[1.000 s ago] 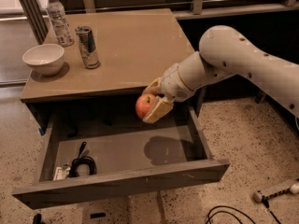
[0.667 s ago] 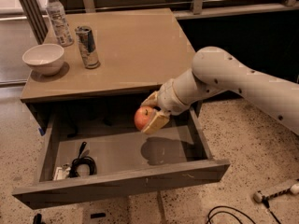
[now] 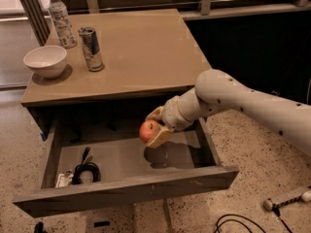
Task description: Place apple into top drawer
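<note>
My gripper is to let go of the apple on the grey bottom near the middle of the open top drawer [image 3: 149,141].
The red-orange apple [image 3: 147,130] is held in my gripper [image 3: 155,129], which is shut on it with tan fingers [image 3: 160,136] above and below. The gripper hangs over the right half of the open top drawer [image 3: 126,191], above its smooth grey floor. The apple's shadow falls on the floor just below it. My white arm reaches in from the right, passing in front of the table's right front corner.
A coiled black cable [image 3: 85,171] and a small white item lie in the drawer's left front corner. On the tan tabletop [image 3: 141,47] stand a white bowl [image 3: 45,60], a metal can [image 3: 91,48] and a water bottle [image 3: 60,17]. Cables and a plug lie on the speckled floor at the right.
My gripper has carried the apple straight down, lower into the open drawer. The drawer and the things on the table have not moved.
</note>
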`<state>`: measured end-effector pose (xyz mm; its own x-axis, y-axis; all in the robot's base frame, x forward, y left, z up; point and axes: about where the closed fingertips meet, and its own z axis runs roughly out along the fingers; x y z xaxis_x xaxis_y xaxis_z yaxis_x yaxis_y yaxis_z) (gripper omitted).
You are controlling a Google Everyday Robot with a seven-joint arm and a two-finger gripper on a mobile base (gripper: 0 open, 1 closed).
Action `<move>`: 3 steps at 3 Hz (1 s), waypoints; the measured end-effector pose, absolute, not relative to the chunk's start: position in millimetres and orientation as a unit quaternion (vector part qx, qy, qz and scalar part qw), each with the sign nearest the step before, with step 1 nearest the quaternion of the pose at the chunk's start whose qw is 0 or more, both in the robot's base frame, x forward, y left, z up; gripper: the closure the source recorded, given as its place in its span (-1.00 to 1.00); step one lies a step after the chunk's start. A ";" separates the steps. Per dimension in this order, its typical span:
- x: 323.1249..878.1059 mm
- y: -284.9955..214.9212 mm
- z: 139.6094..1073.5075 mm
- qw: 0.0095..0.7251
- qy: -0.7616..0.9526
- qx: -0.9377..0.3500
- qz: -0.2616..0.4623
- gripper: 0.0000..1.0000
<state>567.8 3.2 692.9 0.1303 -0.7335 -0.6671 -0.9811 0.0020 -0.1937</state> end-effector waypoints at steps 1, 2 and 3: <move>567.2 -1.1 674.6 0.317 0.639 -0.675 0.189 1.00; 568.8 -0.6 657.4 0.316 0.644 -0.670 0.193 1.00; 571.8 2.5 642.8 0.318 0.644 -0.666 0.200 1.00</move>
